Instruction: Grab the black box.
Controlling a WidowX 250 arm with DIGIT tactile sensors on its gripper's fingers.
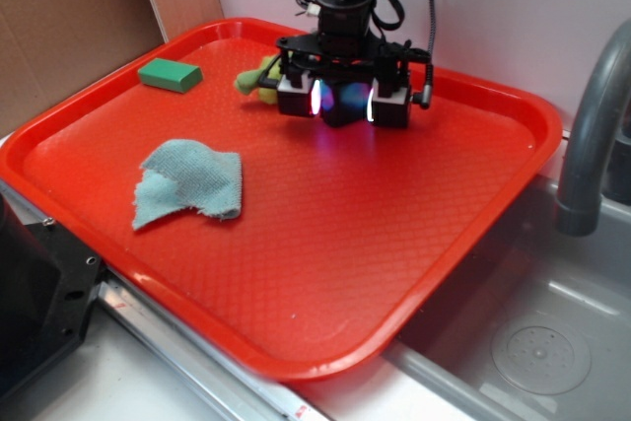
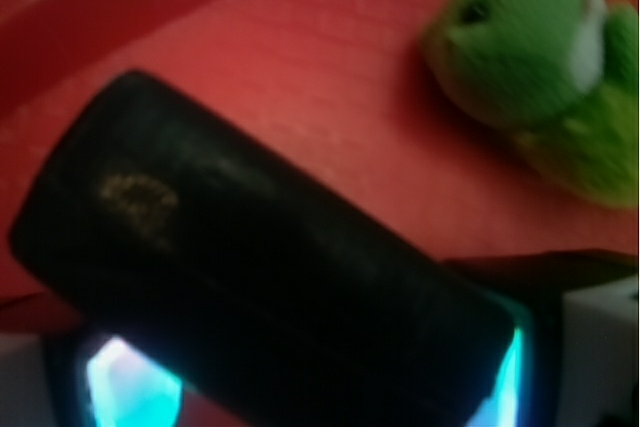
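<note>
The black box is lying at a slant, its corner against my gripper's finger, so I should open, turn square to the box and then close on its long sides (image 2: 325, 202).
The black box (image 1: 343, 103) sits between my gripper's (image 1: 343, 113) two glowing pads, low over the back of the red tray (image 1: 463, 214). In the wrist view the black box (image 2: 250, 267) fills the middle, lying at a slant across the jaws of the gripper (image 2: 300, 387). Its near right corner overlaps the right pad (image 2: 510, 377) and its lower left edge crosses the left pad (image 2: 130, 387). The gripper is wide open around the box. The box's underside is hidden.
A green plush toy (image 2: 540, 77) lies just beyond the box, showing behind the gripper as a green plush toy (image 1: 258, 78). A green block (image 1: 170, 74) sits at the tray's back left, a blue-grey cloth (image 1: 192, 182) in the left middle. A grey faucet (image 1: 592, 135) and sink stand right of the tray.
</note>
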